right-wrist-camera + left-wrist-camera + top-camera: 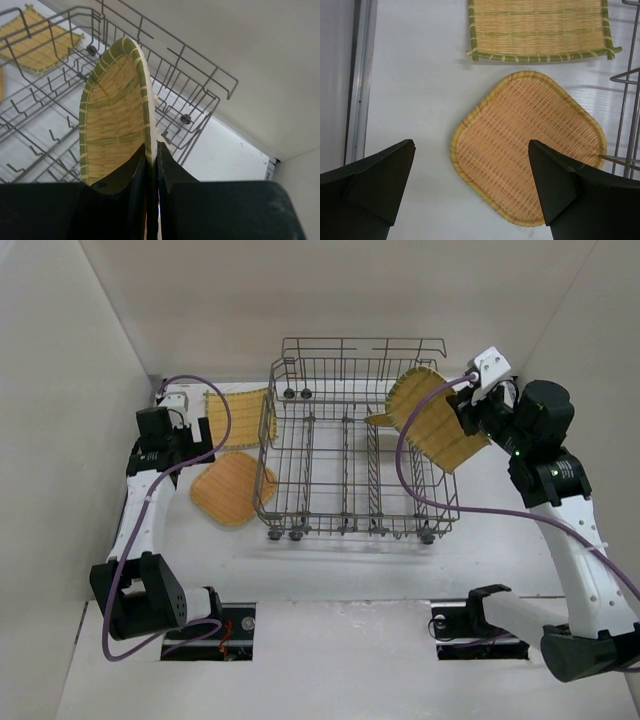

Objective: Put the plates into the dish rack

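Observation:
My right gripper will release the pale yellow plate in the rack (324,418) between the orange sliver and the ribbed square plate. The pale yellow plate is now tilted over the rack.
The grey wire dish rack (350,455) stands mid-table. My right gripper (465,408) is shut on the rim of a pale yellow ribbed plate (432,420) with a green edge. It holds the plate tilted over the rack's right side; the right wrist view shows the gripper (151,147), the plate (112,115) and the rack (186,118). A small tan sliver (378,420) shows over the rack at that plate's left edge. An orange-tan rounded-square plate (232,487) and a ribbed square plate (238,418) lie flat left of the rack. My left gripper (198,445) is open and empty above the orange plate (530,150).
White walls enclose the table at the left, back and right. The rack's wires (624,76) run close beside the orange plate's right edge. The ribbed square plate (540,27) lies just beyond the orange one. A metal strip (362,75) runs along the left wall.

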`<state>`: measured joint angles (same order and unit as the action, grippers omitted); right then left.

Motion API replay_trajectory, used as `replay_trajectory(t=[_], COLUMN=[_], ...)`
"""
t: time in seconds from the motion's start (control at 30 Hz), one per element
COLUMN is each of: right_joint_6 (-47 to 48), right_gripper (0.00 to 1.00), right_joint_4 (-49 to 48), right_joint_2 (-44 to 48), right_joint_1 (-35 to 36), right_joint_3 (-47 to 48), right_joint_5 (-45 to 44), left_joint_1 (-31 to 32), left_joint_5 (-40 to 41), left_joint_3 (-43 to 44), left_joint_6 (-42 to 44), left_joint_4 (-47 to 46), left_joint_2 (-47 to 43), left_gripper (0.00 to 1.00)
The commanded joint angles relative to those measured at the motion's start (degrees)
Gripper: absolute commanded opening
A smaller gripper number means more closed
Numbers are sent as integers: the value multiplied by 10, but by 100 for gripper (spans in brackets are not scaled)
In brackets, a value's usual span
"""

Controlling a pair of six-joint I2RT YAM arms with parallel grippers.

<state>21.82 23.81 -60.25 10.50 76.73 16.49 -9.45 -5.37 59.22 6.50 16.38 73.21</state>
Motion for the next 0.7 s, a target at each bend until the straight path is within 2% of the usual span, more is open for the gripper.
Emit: replay_trajectory(t=[0.0,0.2,0.67], right_joint_6=[-48,-64,118], right_gripper=[0,0,0], right_joint_4=[-107,-145,-213], right_joint_2=[-7,-32,-142], right_joint_1=[9,20,133], right_joint_3=[-1,-22,74], right_joint_5=[13,21,21], left_joint_1=[6,22,-1], left_joint_5=[-31,-39,-35], left_joint_3=[33,52,11], left_joint_6=[-24,-38,-40], left_joint_4=[23,32,48], left_joint_2=[-25,-26,-62], left_gripper=[99,99,98])
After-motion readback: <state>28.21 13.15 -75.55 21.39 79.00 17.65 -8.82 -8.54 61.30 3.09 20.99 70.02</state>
